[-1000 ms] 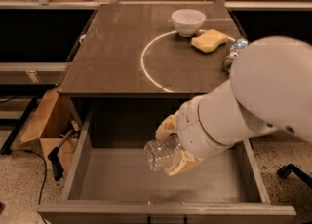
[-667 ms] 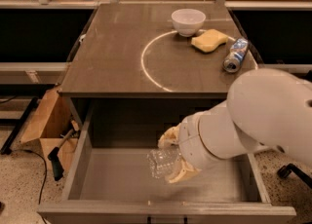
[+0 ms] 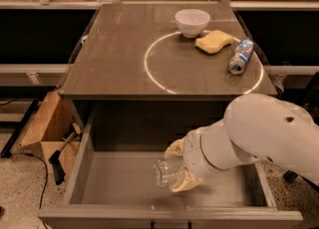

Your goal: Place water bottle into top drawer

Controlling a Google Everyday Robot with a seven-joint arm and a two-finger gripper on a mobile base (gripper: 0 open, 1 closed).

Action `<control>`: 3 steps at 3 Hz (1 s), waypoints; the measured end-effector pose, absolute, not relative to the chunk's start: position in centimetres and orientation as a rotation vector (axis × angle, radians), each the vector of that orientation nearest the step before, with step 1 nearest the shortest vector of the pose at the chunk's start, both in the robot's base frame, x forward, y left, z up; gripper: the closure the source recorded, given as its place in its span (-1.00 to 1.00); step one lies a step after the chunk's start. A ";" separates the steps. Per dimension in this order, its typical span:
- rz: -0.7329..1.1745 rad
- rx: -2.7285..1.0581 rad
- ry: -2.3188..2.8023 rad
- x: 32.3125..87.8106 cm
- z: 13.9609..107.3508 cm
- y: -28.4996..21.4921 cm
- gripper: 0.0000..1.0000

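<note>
Next, my gripper sets the water bottle down on the middle of the drawer's bottom (image 3: 174, 178), toward the front side of the drawer.
The clear, ribbed water bottle (image 3: 166, 171) is held low inside the open top drawer (image 3: 119, 185), a wide grey metal drawer pulled out below the table. My gripper (image 3: 177, 169) reaches down into the drawer from the right. Its tan fingers (image 3: 174, 149) are shut on the water bottle, one above it and one below. The bottle's end points left, close over the drawer floor. The white arm hides the right part of the drawer.
On the brown table (image 3: 114, 58) stand a white bowl (image 3: 192, 22), a yellow sponge (image 3: 214, 41) and a blue-and-white can (image 3: 241, 56) lying on its side. A cardboard box (image 3: 46, 128) and a dark tool (image 3: 59, 163) sit on the floor at left.
My arm has sunk lower and drawn back toward the front right, uncovering the can on the table. The bottle has gone deeper into the drawer, still in my grip.
</note>
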State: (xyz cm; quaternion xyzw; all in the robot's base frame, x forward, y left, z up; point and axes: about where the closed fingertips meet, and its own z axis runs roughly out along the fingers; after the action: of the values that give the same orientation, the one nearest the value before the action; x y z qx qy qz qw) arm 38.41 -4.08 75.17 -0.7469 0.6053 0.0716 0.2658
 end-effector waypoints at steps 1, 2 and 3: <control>0.201 -2.020 1.648 39.0 74.0 -3.7 1.00; 0.181 -2.022 1.646 38.9 74.2 -3.6 1.00; 0.205 -2.019 1.645 39.6 72.1 -3.1 1.00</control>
State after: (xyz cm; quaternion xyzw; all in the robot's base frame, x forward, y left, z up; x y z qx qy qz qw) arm 39.56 -3.12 72.13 -0.7459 0.6079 0.0756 0.2616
